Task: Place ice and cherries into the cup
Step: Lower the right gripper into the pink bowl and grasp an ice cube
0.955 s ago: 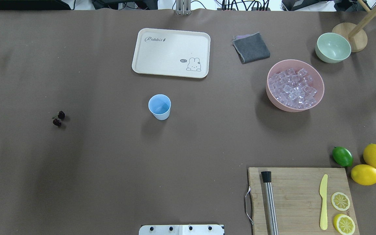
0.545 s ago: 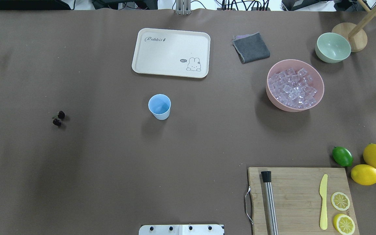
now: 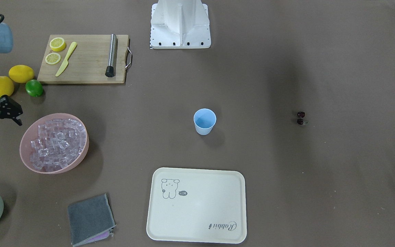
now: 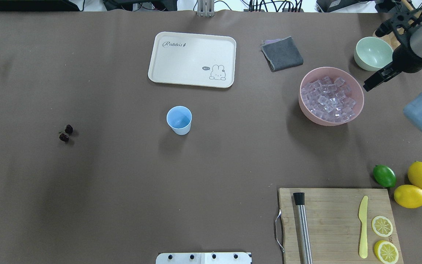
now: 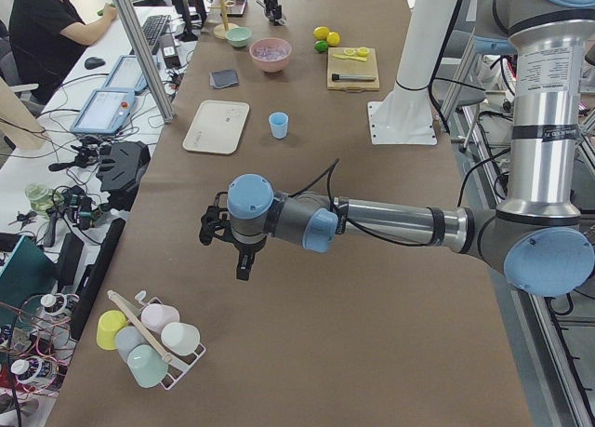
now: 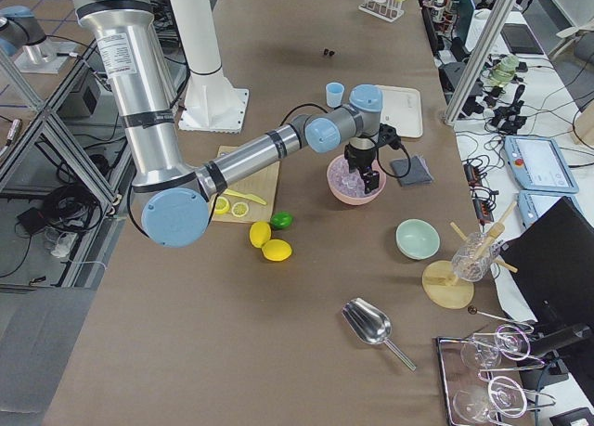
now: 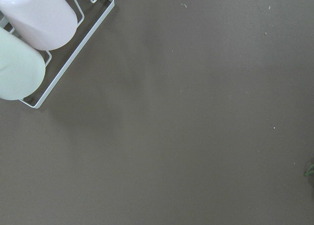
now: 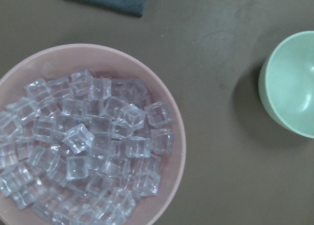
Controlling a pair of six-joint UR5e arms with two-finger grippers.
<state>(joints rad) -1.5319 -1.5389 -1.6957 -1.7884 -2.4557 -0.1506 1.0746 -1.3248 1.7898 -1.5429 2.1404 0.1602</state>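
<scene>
The clear ice cubes near the pink bowl's middle (image 3: 52, 136) (image 8: 85, 165) are next, and my right gripper needs to go down to them and close there.
The light blue cup (image 4: 179, 120) stands upright and empty mid-table, also in the front view (image 3: 204, 121). The dark cherries (image 4: 66, 133) lie as a pair on the bare table far to the cup's left. Several clear ice cubes (image 4: 328, 99) fill the pink bowl (image 4: 359, 110); the right wrist view looks straight down on them (image 8: 88, 146). My right gripper (image 6: 363, 177) hangs over that bowl's right side, open and empty. My left gripper (image 5: 241, 271) hovers over bare table beyond the cherries; it is open.
A cream tray (image 4: 192, 58) and a grey cloth (image 4: 282, 54) lie behind the cup. A pale green bowl (image 4: 370, 55) stands by the pink bowl. A cutting board (image 4: 335, 223) with muddler, knife and lemon slices, a lime (image 4: 384, 176) and lemons sit front right. A cup rack (image 7: 34, 43) stands by the left gripper.
My right arm has come into the overhead view from the right edge and now stands beside the pink bowl. The cup, the cherries and the ice have not moved.
</scene>
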